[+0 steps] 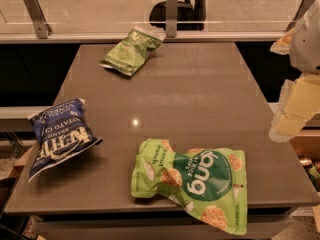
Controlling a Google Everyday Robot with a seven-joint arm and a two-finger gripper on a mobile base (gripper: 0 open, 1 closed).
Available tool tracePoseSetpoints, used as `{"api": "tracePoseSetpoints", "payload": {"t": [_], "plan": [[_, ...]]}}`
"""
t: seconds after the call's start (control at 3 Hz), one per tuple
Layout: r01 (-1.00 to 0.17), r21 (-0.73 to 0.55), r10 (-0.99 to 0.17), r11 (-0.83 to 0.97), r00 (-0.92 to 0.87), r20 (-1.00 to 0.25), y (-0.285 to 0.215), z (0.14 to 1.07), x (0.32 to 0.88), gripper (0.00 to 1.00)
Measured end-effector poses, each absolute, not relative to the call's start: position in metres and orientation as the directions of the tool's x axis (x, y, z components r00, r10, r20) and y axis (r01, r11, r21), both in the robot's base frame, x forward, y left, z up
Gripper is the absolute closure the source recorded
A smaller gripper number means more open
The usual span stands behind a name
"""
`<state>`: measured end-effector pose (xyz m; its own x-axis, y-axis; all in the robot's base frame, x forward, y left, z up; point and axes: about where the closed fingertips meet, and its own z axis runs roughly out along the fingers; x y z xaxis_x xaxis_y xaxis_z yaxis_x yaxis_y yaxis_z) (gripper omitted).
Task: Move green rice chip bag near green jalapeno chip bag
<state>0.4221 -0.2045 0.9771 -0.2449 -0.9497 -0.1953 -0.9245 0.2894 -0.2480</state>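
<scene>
The robot's gripper should next move to the green rice chip bag's dark green circle (203,175) at the middle and close there.
The green rice chip bag (192,184), bright lime with a dark green circle and white "dang" lettering, lies flat at the table's front edge, right of centre. The green jalapeno chip bag (131,51), smaller and olive-green, lies at the far edge left of centre, by the glass rail. My gripper (294,108) shows as cream-coloured parts at the right edge of the view. It hangs above and beyond the table's right side, apart from both bags and holding nothing that I can see.
A blue Kettle chip bag (57,136) lies at the table's left edge, partly overhanging it. The grey table (190,94) ends at a glass barrier with metal posts (171,14). A dark chair (175,9) stands behind the glass.
</scene>
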Motion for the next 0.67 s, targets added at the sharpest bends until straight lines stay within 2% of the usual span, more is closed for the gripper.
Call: {"api": "tracePoseSetpoints", "payload": {"t": [0.67], "plan": [[-0.911,-0.174,-0.913,0.375,-0.329,-0.242,-0.165,0.957,0.388,0.00]]}}
